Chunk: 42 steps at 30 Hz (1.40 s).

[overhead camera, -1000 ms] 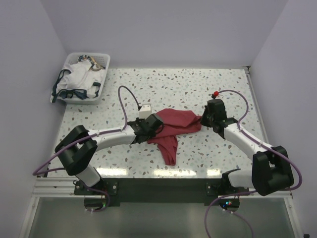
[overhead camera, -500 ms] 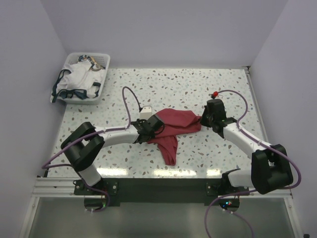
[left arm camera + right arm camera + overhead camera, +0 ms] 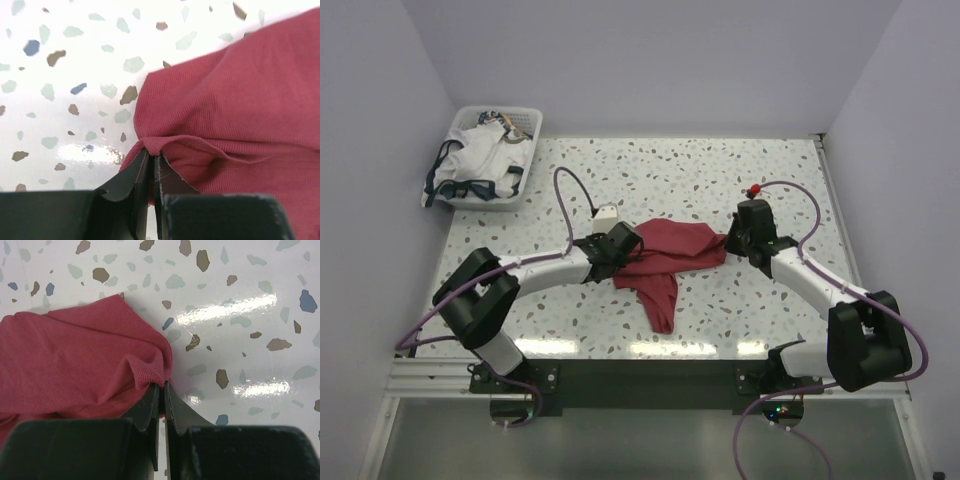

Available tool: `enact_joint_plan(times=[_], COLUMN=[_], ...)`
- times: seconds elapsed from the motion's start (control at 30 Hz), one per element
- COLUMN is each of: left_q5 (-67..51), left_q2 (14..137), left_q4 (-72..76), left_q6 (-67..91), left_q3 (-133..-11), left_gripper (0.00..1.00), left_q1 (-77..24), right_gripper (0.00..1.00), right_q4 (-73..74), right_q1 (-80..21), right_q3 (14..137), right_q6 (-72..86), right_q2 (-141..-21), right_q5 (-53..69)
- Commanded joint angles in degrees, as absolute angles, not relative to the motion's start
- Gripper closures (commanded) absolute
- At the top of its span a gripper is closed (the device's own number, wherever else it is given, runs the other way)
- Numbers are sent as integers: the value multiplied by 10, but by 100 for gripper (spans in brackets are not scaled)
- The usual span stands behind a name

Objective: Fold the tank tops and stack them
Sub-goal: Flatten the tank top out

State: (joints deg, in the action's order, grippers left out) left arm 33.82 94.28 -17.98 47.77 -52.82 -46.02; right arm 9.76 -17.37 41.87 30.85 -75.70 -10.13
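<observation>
The robot's right gripper should release the dark red tank top's corner on the bare speckled table [image 3: 735, 321] near the table's front edge.
The dark red tank top [image 3: 670, 255] lies crumpled at the middle of the speckled table, one strap trailing toward the near edge. My left gripper [image 3: 620, 248] is shut on its left edge; a pinched fold of red cloth [image 3: 152, 146] sits between the black fingers [image 3: 131, 175]. My right gripper [image 3: 732, 240] is shut on the top's right corner, where the cloth [image 3: 150, 371] bunches at the fingertips [image 3: 161, 387]. The white tank top [image 3: 480, 160] with navy trim lies in the basket at the back left.
A white slatted basket [image 3: 525, 175] stands at the table's back left corner. Purple cables loop over both arms. White walls close in the table at the back and both sides.
My left gripper has closed on the red top's left edge and has pulled slightly left. The right arm has not moved.
</observation>
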Motion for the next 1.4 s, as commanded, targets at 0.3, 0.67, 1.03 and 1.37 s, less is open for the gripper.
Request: enact_joint_plan(times=[0.3, 0.67, 1.03, 1.37], left_q5=[322, 235, 158, 108], left_q2=[790, 670, 661, 711], left_q4=[-191, -191, -186, -199], left_q6=[445, 417, 381, 325], left_q3=[-533, -583, -729, -1004], left_gripper=[95, 98, 100, 100], left_q1=[-411, -338, -201, -190], right_gripper=[100, 100, 100, 100], right_q4=[142, 223, 301, 347], right_q1=[-175, -147, -113, -108], right_q3=[497, 646, 842, 1046], right_q6=[296, 280, 279, 268], right_q2=[-755, -761, -766, -721], right_q5=[-156, -177, -175, -174])
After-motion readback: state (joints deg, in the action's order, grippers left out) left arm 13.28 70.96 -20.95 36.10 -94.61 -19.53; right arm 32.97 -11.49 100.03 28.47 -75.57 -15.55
